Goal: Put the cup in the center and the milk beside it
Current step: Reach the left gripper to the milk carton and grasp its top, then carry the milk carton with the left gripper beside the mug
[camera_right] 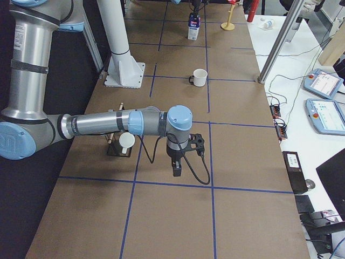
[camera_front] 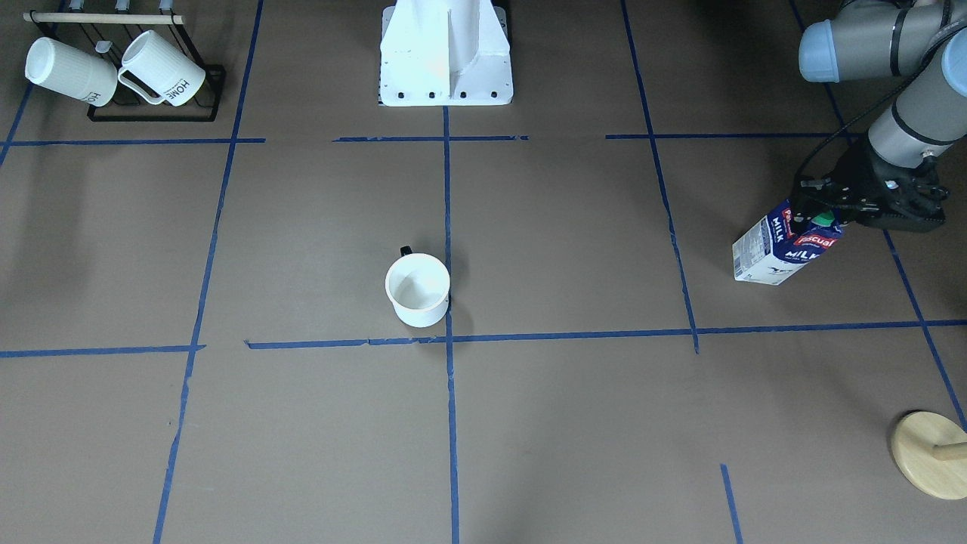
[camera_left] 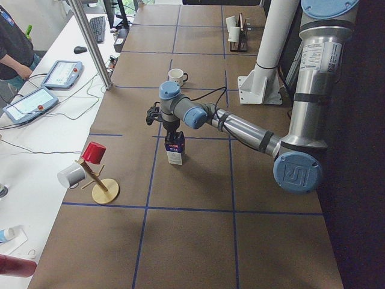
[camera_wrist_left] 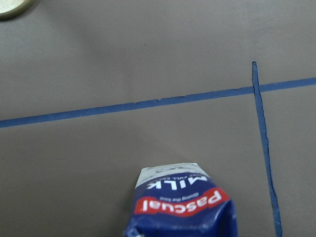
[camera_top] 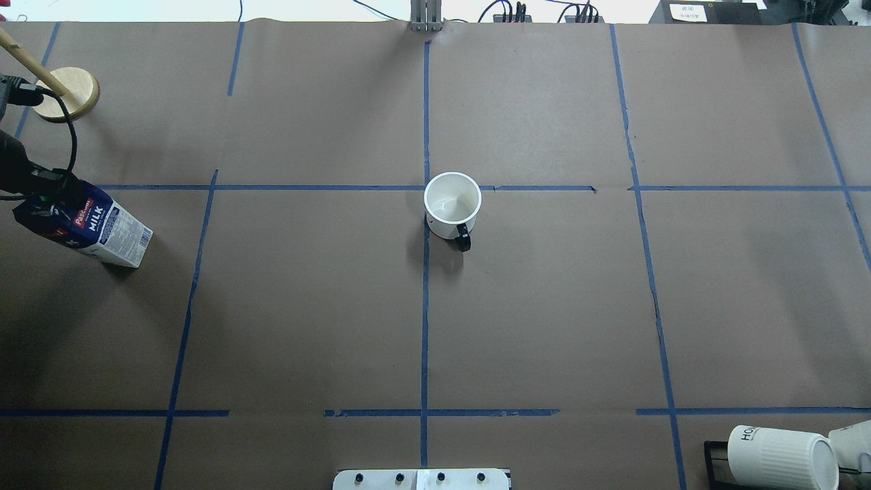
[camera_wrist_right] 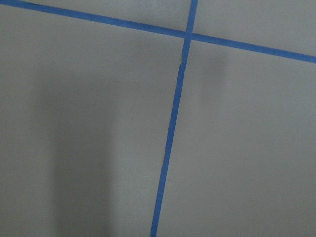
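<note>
My left gripper is to let go of the milk carton right up against the white cup, in the corner of the center tape crossing (camera_front: pixel 483 313).
The cup (camera_front: pixel 418 289), a smooth white mug with a dark handle, stands upright just beside the center crossing of blue tape (camera_front: pixel 449 338); it also shows in the overhead view (camera_top: pixel 452 204). The milk carton (camera_front: pixel 786 249) is far off at the table's left end, dark blue and white with a green cap, and also shows in the overhead view (camera_top: pixel 95 228). My left gripper (camera_front: pixel 816 215) is closed on the carton's gable top. The left wrist view shows the carton top (camera_wrist_left: pixel 182 207) close below. My right gripper (camera_right: pixel 177 170) hangs over bare paper; I cannot tell whether it is open or shut.
A black rack with two ribbed "HOME" mugs (camera_front: pixel 113 72) stands at the robot's right near corner. A wooden stand (camera_front: pixel 929 453) is at the far left corner, beyond the carton. The white robot base (camera_front: pixel 446 60) sits at the near middle edge.
</note>
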`<action>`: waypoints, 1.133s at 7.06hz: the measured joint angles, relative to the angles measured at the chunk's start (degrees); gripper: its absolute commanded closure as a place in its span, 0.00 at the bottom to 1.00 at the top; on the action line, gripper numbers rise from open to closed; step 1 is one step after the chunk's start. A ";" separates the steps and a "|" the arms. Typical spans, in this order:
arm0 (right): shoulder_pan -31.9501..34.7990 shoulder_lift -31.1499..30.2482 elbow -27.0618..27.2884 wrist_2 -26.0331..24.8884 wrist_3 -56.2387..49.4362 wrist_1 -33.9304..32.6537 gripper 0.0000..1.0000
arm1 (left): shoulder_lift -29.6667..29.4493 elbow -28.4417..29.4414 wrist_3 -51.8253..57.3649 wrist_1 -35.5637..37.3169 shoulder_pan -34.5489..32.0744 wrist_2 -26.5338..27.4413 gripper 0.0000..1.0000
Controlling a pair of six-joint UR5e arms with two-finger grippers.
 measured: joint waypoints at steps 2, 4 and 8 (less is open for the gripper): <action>0.01 0.03 0.10 0.00 0.06 0.00 0.01 | -5.13 -0.67 -0.30 5.70 0.03 -0.23 0.60; 0.02 0.05 0.17 0.00 0.08 0.00 0.01 | -17.08 -0.36 -3.87 17.67 1.80 -0.14 0.60; 0.00 0.21 0.04 0.00 0.17 0.00 0.01 | -43.22 14.90 -25.20 20.89 14.95 5.61 0.58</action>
